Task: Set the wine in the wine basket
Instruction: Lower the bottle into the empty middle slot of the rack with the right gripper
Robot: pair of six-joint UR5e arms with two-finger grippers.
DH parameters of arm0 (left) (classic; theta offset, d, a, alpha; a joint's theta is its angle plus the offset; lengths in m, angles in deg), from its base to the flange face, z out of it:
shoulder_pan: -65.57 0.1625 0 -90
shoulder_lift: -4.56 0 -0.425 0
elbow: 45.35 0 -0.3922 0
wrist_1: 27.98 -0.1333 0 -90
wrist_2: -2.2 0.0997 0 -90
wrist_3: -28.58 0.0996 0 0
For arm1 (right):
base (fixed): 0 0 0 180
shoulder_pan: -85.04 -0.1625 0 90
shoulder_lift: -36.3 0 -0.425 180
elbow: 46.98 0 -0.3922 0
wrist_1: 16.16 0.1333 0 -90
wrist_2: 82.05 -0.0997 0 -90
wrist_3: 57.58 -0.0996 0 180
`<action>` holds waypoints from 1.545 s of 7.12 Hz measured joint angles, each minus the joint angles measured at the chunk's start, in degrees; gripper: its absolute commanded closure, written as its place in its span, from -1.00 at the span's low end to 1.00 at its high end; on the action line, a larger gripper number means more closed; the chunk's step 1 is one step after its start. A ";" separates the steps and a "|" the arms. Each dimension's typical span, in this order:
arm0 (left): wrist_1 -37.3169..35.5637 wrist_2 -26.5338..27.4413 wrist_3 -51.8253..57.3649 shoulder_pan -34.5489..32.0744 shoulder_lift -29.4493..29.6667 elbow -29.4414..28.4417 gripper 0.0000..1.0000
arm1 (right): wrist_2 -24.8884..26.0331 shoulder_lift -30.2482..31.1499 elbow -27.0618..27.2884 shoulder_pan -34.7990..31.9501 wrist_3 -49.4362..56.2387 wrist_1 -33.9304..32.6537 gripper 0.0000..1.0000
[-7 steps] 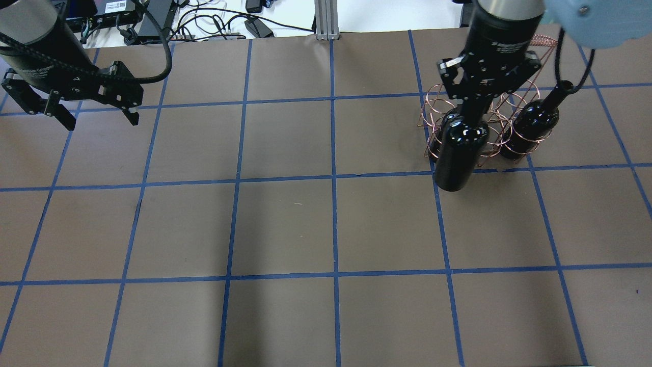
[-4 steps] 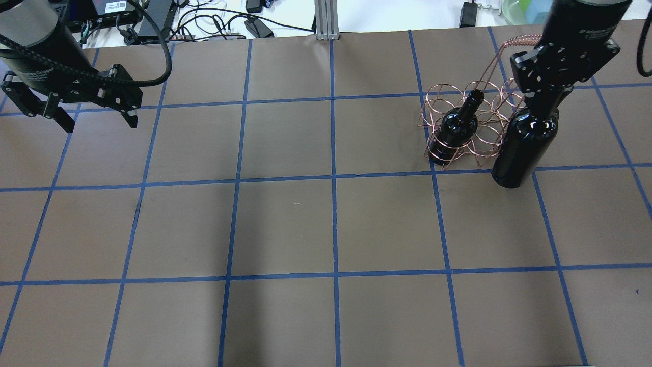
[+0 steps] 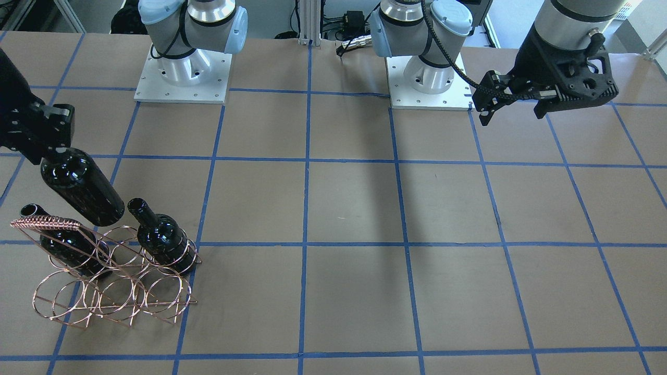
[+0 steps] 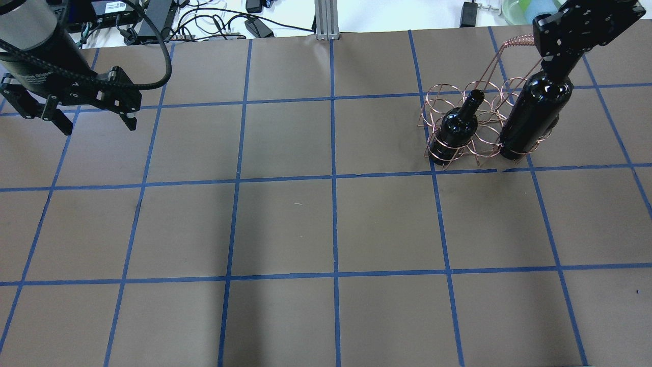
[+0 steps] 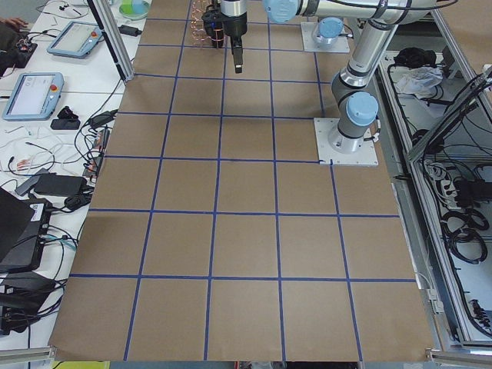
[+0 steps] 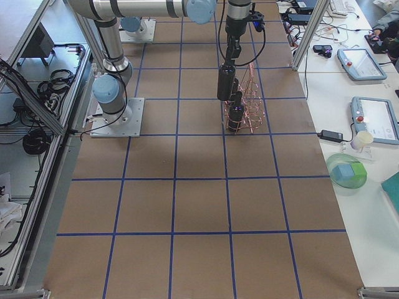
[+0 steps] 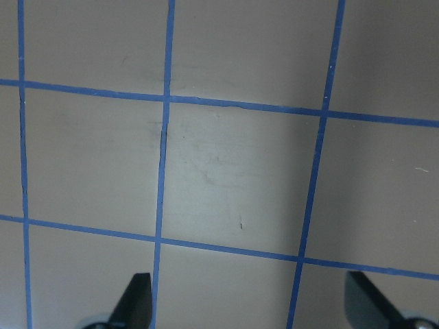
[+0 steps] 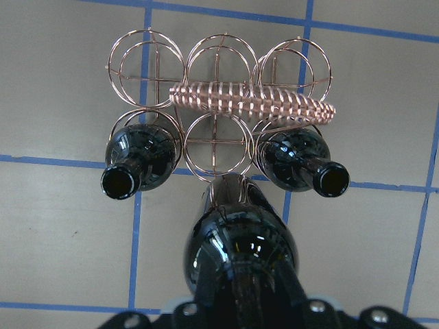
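Next, my right gripper releases the wine bottle in the empty middle ring (image 3: 127, 251) (image 8: 218, 146) between the two black bottles.
My right gripper (image 4: 561, 63) is shut on the neck of a glossy black wine bottle (image 4: 535, 114) and holds it tilted in the air over the copper wire wine basket (image 4: 517, 41). In the right wrist view the held bottle (image 8: 240, 253) hangs just short of the middle ring of the basket's near row. Two more black bottles stand in the end rings of that row (image 8: 140, 161) (image 8: 302, 157), below the braided handle (image 8: 254, 103). In the front view the held bottle (image 3: 81, 187) is above the basket (image 3: 47, 224). My left gripper (image 4: 94, 120) is open and empty, far to the left.
The table (image 4: 326, 229) is brown paper with a blue tape grid. Cables and power bricks (image 4: 168, 18) lie past its far edge, beside a metal post (image 4: 326, 20). The two arm bases (image 3: 182, 73) (image 3: 430, 78) stand on the robot's side.
My right gripper has carried the bottle from over the basket's left bottle to the right and farther back, over the basket. The left gripper has barely moved.
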 measured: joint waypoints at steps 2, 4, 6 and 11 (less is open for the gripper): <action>0.23 -0.24 0.08 0.00 -0.10 0.26 -1.00 | -0.97 -2.45 -0.65 0.03 0.38 -3.07 0.97; 0.56 -0.36 0.20 -0.20 -0.23 0.61 -1.00 | -1.42 -3.75 -0.62 0.03 0.55 -4.81 0.96; 0.85 -0.43 0.41 -1.22 -0.58 0.68 -1.00 | -1.57 -4.37 -0.43 0.02 0.63 -5.00 0.96; 0.63 -1.95 0.69 -8.87 -0.10 0.85 -1.00 | -1.95 -5.32 0.96 -0.12 0.43 -4.99 0.96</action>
